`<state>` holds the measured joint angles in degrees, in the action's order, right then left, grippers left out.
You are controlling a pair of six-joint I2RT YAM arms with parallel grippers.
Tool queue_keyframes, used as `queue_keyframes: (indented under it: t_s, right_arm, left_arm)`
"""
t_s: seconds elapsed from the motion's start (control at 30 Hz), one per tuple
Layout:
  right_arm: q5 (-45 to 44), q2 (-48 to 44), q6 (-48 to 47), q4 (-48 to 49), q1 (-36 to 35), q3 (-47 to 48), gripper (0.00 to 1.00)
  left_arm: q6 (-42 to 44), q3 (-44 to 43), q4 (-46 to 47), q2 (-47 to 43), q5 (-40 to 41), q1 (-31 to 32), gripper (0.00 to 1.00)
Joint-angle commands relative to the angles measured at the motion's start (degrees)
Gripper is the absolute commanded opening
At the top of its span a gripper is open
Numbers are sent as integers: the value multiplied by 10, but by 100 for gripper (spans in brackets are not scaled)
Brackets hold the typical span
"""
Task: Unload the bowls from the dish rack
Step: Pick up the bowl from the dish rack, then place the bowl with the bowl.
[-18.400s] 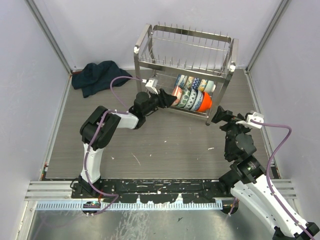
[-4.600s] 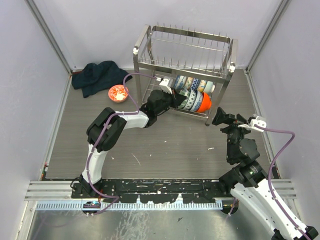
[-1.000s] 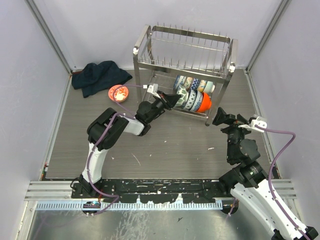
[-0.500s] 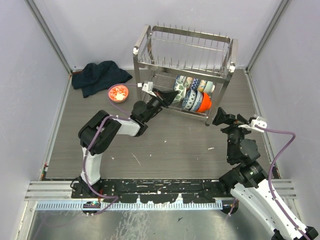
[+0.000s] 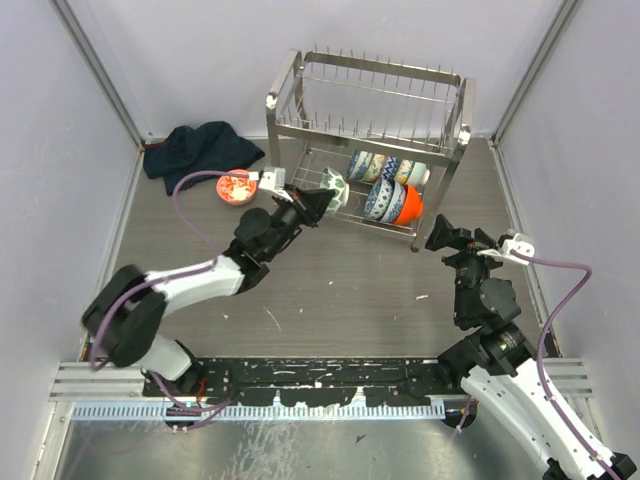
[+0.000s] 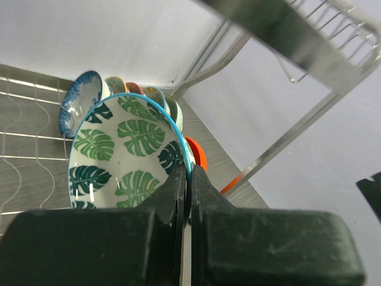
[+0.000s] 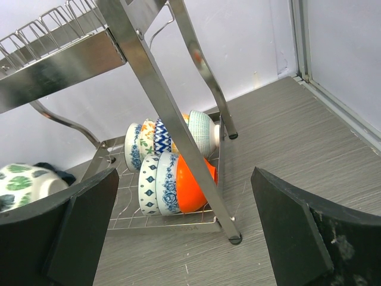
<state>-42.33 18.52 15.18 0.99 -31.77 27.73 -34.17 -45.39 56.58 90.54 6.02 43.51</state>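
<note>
I will use my left gripper to set the white leaf bowl, now on edge at the rack's lower tier, inside the pink-red bowl (image 5: 238, 186) by the dark cloth and release it there.
My left gripper (image 5: 320, 202) is shut on the rim of a white bowl with green leaves (image 5: 336, 184), held on edge at the front left of the dish rack's (image 5: 372, 95) lower tier. In the left wrist view its jaws (image 6: 189, 177) pinch the blue rim of the leaf bowl (image 6: 122, 156). Several bowls (image 5: 385, 178) stand on edge in the lower tier, the orange bowl (image 5: 409, 205) at the right end. A pink-red bowl (image 5: 236, 188) sits on the table left of the rack. My right gripper (image 5: 446, 231) stands open, facing the rack's right corner, with the orange bowl (image 7: 191, 177) ahead.
A dark cloth (image 5: 197, 152) lies crumpled at the back left, beside the pink-red bowl. The rack's slanted leg (image 7: 169, 113) crosses in front of the bowls in the right wrist view. Walls close the table on the left, right and back.
My left arm has drawn back and risen, bringing the leaf bowl leftwards away from the row in the rack. The right arm has not moved.
</note>
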Motion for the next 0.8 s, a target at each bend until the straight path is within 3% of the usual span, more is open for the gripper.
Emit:
queue_keyframes:
  t_s: [0.0,0.17,0.3,0.43,0.77]
  right_arm:
    - [3,-8,2,13,-2,8,100]
    - [10,2,5,18,-2,6,100]
    - [14,10,6,22,-2,8,100]
    - [21,12,7,26,-2,7,100]
    - [22,5,8,24,-2,7,100]
  left_arm:
    - [68,2,-218,-136,80,14,0]
    - [102,-30,-464,-238,166,16,0]
    - [133,-51,-584,-278,251,14,0]
    - [196,-80,-645,-259,312,-5,0]
    - [269,-175,-643,-112,276,-140,0]
